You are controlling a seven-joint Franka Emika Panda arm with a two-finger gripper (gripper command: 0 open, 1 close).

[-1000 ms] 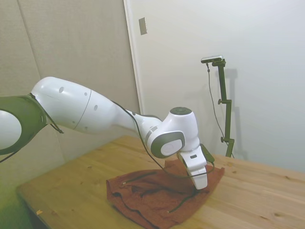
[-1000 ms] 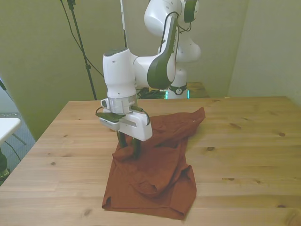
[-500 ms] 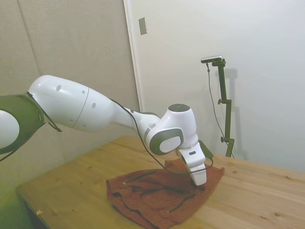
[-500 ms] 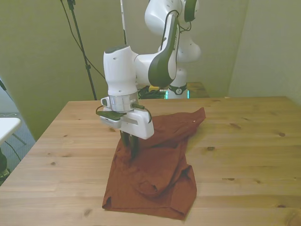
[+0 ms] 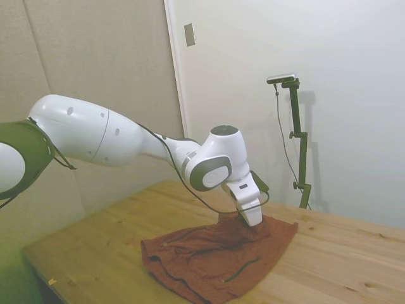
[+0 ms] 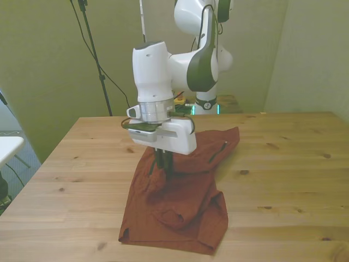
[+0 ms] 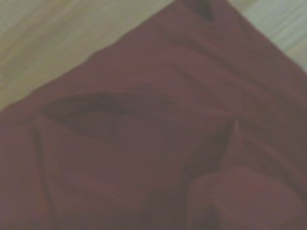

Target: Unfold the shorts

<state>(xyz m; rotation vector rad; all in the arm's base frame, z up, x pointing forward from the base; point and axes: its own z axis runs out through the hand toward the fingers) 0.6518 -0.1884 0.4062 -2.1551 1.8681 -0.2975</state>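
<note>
Next, I release the pinched edge of the shorts on the bare wood (image 5: 183, 207) toward the far corner of the table.
The rust-brown shorts (image 6: 180, 204) lie crumpled and partly folded on the wooden table (image 6: 283, 164), running from its front edge back toward the front view's right. Thin dark trim lines (image 5: 240, 266) show in the side view. My gripper (image 6: 163, 164) points straight down over the shorts' upper left part, shut on a pinch of the shorts, and the cloth rises in a small peak at the fingertips. In the side view the gripper (image 5: 251, 221) stands at the cloth's raised far part. The wrist view is filled with blurred shorts (image 7: 144, 143) folds and a strip of table (image 7: 72, 38).
The shorts' front hem lies close to the table's front edge (image 6: 245, 256). Bare wood spreads on both sides of the cloth. A white object (image 6: 8, 146) stands off the table at the front view's left.
My gripper has moved toward the front view's right and slightly up, dragging the pinched fold with it. The shorts' upper part has shifted and stretched the same way.
</note>
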